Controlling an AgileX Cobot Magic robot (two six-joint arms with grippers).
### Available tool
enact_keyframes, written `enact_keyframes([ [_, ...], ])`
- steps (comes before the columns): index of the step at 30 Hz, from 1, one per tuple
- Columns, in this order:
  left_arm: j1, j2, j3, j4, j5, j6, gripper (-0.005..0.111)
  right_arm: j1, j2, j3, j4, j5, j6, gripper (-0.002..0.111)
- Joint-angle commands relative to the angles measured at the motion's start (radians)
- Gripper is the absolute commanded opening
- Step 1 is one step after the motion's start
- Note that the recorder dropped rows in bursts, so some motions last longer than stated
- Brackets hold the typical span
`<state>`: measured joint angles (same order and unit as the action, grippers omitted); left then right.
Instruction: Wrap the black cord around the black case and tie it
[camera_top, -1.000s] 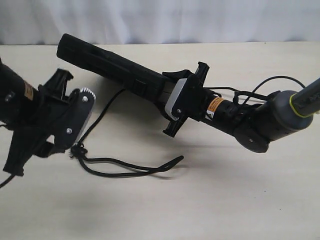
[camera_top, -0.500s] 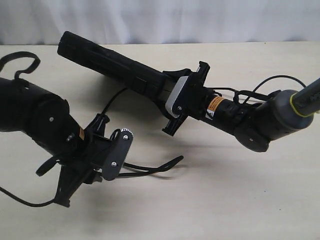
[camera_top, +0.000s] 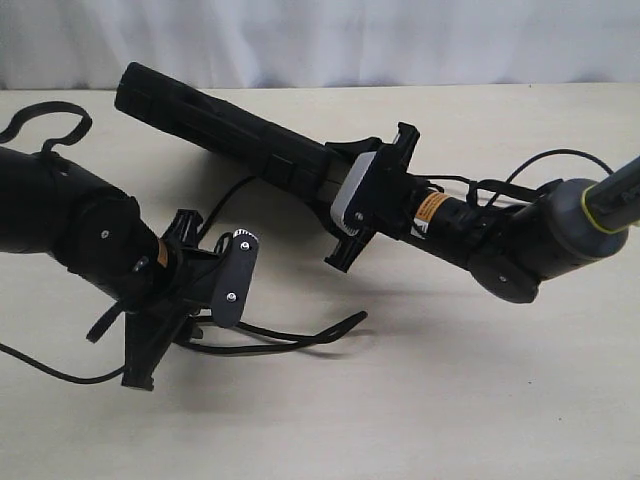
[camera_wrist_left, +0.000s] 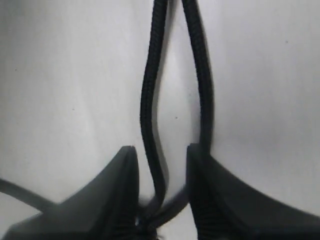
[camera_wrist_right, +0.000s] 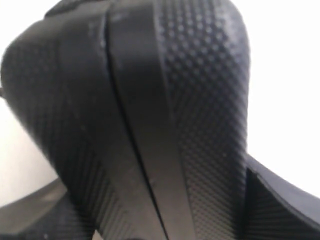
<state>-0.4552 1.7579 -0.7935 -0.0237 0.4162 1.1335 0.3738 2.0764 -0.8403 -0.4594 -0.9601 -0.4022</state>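
One part of the black cord runs under the left gripper's finger, so the robot should shift that open gripper to take both parts (camera_wrist_left: 160, 192) close to the cord's knot.
The black case (camera_top: 220, 125) hangs tilted above the table, its near end clamped in my right gripper (camera_top: 335, 190). In the right wrist view the case's dotted shell (camera_wrist_right: 150, 125) fills the frame between the fingers of the right gripper (camera_wrist_right: 155, 210). The black cord (camera_top: 300, 335) lies on the table in a loop under the case. My left gripper (camera_top: 185, 325) is low over the cord's knotted end. In the left wrist view two cord strands (camera_wrist_left: 147, 100) run away from the left gripper (camera_wrist_left: 161, 160). One strand lies loose between the open fingers; the other runs past one fingertip (camera_wrist_left: 197, 162).
The pale table (camera_top: 480, 400) stretches to a white backdrop (camera_top: 320, 40) at the rear. The right arm's smooth black cables (camera_top: 540, 165) arc above its wrist. The left arm's cables (camera_top: 40, 120) loop at the far left.
My left arm swung from the left edge down over the cord's knot. The knot is now hidden under it. The right arm and case held still.
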Motion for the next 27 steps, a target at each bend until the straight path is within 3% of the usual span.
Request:
enact_keyframes([
  [1,0.001,-0.016,-0.012,-0.021,0.115,-0.009,0.032,0.002,0.0,0.005,-0.005,0.078,0.051,0.004],
  [6,0.001,-0.016,-0.012,-0.019,0.151,-0.012,0.035,0.002,0.002,0.005,-0.005,0.078,0.051,0.004],
  [12,0.001,-0.016,-0.012,-0.012,0.118,-0.012,0.065,0.002,0.002,0.005,-0.005,0.078,0.051,0.004],
  [14,0.001,-0.016,-0.012,0.034,0.081,-0.012,0.069,0.002,0.002,0.005,-0.005,0.078,0.051,0.004],
  [20,0.001,0.021,-0.022,0.095,0.068,-0.062,0.065,0.002,0.002,0.006,-0.005,0.078,0.085,0.004],
  [23,0.001,0.035,-0.124,0.123,0.212,-0.197,0.049,0.002,0.002,0.006,-0.005,0.078,0.085,0.004],
  [27,0.001,0.042,-0.168,0.118,0.295,-0.159,0.047,0.002,0.002,0.006,-0.02,0.08,0.085,0.004],
])
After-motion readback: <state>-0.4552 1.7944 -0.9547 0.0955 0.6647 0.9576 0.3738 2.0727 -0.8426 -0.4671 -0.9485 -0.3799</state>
